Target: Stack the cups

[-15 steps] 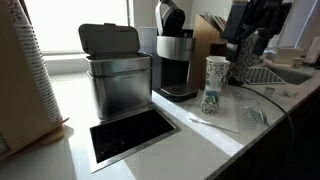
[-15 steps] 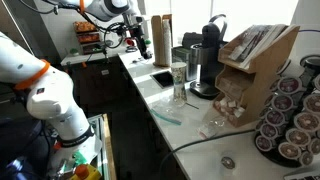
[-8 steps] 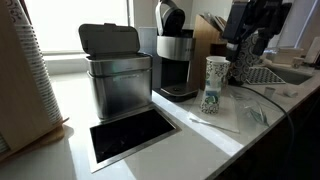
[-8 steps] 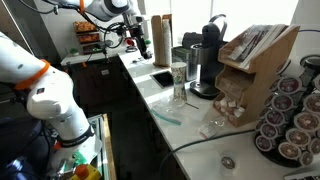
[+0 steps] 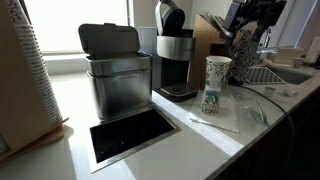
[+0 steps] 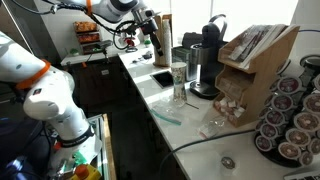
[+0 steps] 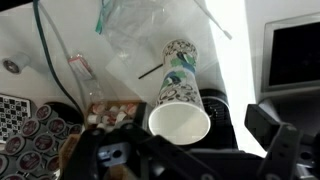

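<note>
The gripper should next move to the top cup's rim (image 5: 229, 59) (image 7: 151, 121), on the side toward the wooden packet box, and close there.
The cups (image 5: 217, 85) stand as one tapered column on the white counter, speckled dark green low down and whiter near the rim, just in front of the coffee maker (image 5: 177, 62). How many are nested I cannot tell. The column also shows in the exterior view from the side as the cups (image 6: 179, 82). From above, the wrist view looks into the top cup's open mouth (image 7: 180, 122). My gripper (image 5: 243, 32) hangs open and empty above and beyond the cups, clear of them. In the wrist view the gripper (image 7: 185, 155) has its dark fingers (image 7: 276, 142) spread on either side.
A steel lidded bin (image 5: 117, 72) and a black recess (image 5: 130, 135) sit on the counter. Another tall column of patterned white cups (image 5: 30, 70) leans nearby. A pod rack (image 6: 290, 110), a wooden packet box (image 6: 250, 70), a plastic bag (image 7: 140, 35) and a stir stick (image 5: 210, 122) lie around.
The gripper has risen a little and shifted sideways toward the cups. The cups have not moved.
</note>
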Action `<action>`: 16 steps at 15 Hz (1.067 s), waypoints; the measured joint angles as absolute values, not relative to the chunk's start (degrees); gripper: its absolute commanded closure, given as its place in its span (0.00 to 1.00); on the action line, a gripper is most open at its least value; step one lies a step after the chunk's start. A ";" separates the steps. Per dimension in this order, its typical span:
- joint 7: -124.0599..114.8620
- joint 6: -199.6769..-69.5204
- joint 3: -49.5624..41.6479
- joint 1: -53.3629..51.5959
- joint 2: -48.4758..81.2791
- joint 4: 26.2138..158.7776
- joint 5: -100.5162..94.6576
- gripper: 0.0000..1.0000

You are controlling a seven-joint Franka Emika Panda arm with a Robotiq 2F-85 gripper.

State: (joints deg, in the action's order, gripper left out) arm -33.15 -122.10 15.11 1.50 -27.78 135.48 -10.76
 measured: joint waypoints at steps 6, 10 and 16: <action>-34.31 -134.92 11.47 4.37 -27.51 138.68 -10.76 0.00; -34.62 -137.98 11.34 5.55 -26.77 139.91 -10.75 0.00; -34.62 -138.09 11.16 5.90 -25.38 140.94 -10.75 0.00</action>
